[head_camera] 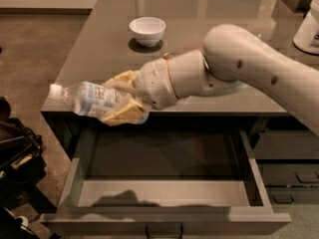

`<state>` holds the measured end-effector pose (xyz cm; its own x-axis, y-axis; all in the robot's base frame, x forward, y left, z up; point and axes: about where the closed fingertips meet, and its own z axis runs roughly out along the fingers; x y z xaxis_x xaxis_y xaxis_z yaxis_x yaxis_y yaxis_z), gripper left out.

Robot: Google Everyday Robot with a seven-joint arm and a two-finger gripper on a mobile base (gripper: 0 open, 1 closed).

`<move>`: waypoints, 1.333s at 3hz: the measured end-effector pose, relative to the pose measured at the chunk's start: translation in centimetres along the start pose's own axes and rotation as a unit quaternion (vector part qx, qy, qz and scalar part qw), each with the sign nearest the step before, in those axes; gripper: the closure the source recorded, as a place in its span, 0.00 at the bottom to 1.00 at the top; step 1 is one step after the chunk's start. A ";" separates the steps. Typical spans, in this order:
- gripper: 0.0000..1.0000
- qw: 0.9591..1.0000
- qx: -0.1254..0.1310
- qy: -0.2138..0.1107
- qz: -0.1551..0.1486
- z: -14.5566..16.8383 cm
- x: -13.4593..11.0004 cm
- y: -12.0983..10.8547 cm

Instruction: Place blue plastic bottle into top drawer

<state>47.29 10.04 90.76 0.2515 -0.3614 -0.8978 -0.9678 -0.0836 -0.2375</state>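
The blue plastic bottle, held sideways over the counter's front edge, will be let go by my gripper inside the top drawer point(155, 183), near the drawer's front panel behind the metal handle.
The blue plastic bottle point(85, 98) is clear with a pale blue-and-white label and a white cap pointing left. It lies sideways in my gripper point(119, 98), whose yellowish fingers point(122, 114) are shut on its base end. The gripper holds it in the air over the counter's front left edge, above the left part of the top drawer point(164, 217). The drawer is grey, wide and shallow, pulled fully open, with a small metal handle at its front. The brown-gold can is hidden behind my arm.
A white bowl point(147, 30) stands on the grey counter point(99, 49) at the back. A white container point(309, 26) stands at the far right. Darker drawers point(286, 176) are at the right, dark bags point(15, 153) on the floor at the left.
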 end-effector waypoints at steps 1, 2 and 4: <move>1.00 0.998 0.033 -0.020 0.046 0.2 2.4 2.9; 1.00 0.989 0.095 -0.005 0.116 -1.1 7.4 6.5; 1.00 0.950 0.183 0.078 0.239 -1.1 18.8 12.1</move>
<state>40.28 1.23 71.43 -0.2490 -0.4124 -0.8763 -0.8950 0.4437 0.0455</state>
